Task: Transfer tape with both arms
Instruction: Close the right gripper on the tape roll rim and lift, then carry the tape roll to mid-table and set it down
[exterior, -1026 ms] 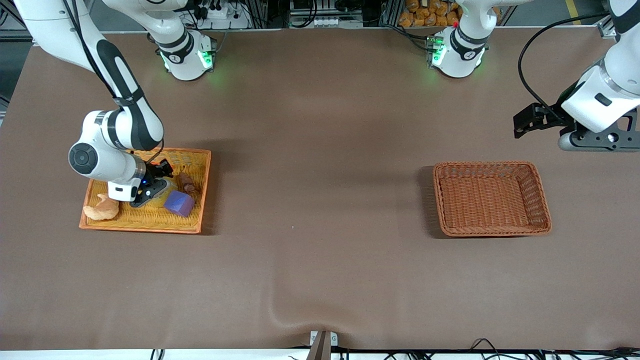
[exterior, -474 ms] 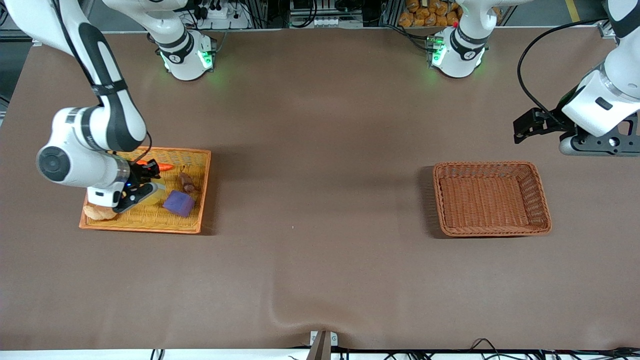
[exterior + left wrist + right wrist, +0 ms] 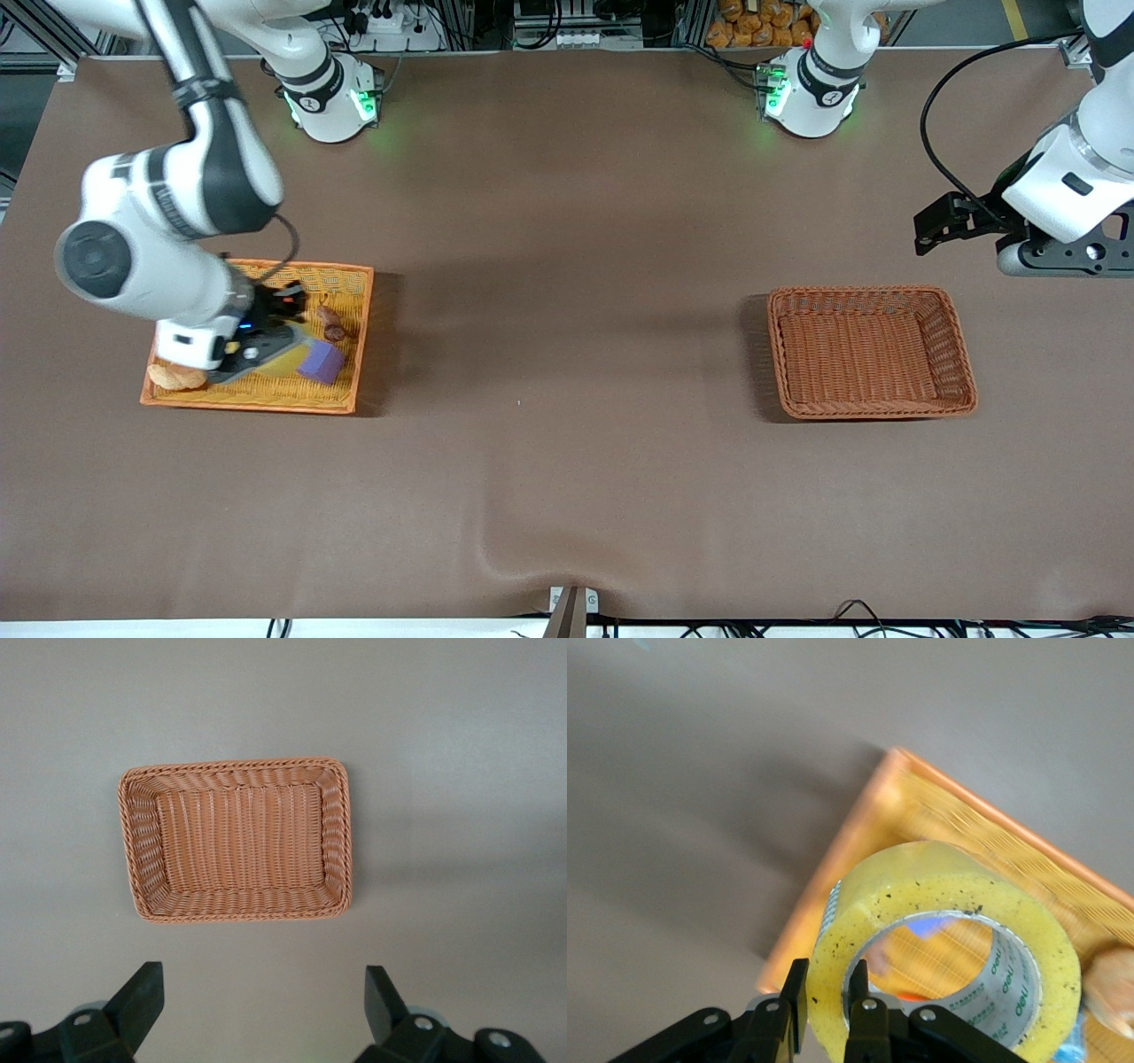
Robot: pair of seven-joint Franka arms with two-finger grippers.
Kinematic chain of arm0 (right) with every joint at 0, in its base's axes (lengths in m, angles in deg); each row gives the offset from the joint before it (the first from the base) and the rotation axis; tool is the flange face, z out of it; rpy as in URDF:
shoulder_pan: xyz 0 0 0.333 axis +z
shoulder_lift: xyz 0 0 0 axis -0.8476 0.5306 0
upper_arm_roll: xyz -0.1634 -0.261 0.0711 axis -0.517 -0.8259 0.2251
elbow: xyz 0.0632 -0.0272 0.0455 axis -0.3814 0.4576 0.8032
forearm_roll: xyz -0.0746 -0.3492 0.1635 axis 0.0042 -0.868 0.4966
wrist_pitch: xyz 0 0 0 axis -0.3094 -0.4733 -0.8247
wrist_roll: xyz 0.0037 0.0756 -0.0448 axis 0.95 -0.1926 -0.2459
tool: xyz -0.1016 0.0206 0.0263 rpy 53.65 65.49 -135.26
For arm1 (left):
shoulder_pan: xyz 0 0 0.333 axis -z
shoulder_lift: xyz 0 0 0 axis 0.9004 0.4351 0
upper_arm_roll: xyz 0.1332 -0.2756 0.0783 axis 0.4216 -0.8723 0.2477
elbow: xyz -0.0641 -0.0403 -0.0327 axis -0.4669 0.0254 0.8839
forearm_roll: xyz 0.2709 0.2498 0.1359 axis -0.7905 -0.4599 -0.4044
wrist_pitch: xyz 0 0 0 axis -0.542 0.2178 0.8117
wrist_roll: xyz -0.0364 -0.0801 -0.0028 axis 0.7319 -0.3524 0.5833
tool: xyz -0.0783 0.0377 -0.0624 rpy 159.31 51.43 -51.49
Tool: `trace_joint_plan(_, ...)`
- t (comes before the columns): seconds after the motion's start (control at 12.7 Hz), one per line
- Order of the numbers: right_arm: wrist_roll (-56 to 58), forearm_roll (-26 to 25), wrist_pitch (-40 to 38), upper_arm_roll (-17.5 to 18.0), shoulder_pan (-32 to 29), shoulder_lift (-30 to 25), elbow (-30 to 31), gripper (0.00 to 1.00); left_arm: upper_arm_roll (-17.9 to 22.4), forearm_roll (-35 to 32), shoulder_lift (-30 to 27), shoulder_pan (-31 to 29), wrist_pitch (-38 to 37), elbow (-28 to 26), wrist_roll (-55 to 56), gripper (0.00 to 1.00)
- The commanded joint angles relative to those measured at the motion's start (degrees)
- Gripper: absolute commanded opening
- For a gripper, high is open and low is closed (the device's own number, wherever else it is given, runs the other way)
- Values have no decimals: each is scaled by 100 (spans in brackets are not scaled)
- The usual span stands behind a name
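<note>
I need to release the tape from my right gripper on the bare brown tabletop midway (image 3: 571, 353) between the orange tray and the wicker basket.
The tape (image 3: 921, 895) is a yellowish roll with a grey-white core. My right gripper (image 3: 826, 992) is shut on its wall, one finger outside and one inside the hollow. In the front view the right gripper (image 3: 259, 344) holds the tape (image 3: 288, 356) just above the orange tray (image 3: 341, 403) at the right arm's end of the table. My left gripper (image 3: 264, 1001) is open and empty. It hangs in the air near the brown wicker basket (image 3: 235, 840), and in the front view the left gripper (image 3: 1054, 257) is beside that basket (image 3: 873, 350), where the left arm waits.
The tray (image 3: 859, 842) holds a purple block (image 3: 321, 361), a croissant (image 3: 177, 377) and a small brown item (image 3: 332, 323). The wicker basket has nothing in it. Bare brown tabletop (image 3: 567, 354) lies between tray and basket.
My right arm has swung and risen over the tray with the tape in its gripper, lifting it off the tray. The left arm has barely moved.
</note>
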Motion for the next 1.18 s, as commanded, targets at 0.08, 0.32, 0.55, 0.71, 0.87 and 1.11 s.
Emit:
trace_joint_plan(0.08,-2323,-4,-93,-62,1593,1331,-1615,0,10,38,32,-35,0,93,-141,100)
trace_joint_plan(0.32,-4292,14,694,-53,2525,2711,-3056,0,19,38,32,-88,-8,84,-149,100)
trace_joint_plan(0.55,-4631,259,1759,61,2808,3487,-3254,0,10,30,32,-79,-8,93,-123,100)
trace_joint_plan(0.71,-5149,260,2217,70,2958,3804,-3254,0,10,29,32,-79,-8,93,-123,100)
trace_joint_plan(0.87,-5142,268,2263,70,2949,3910,-3254,0,10,73,32,-97,-8,84,-167,100)
trace_joint_plan(1.11,-5142,321,2192,114,2845,3902,-3245,71,10,91,41,-105,-8,93,-185,100)
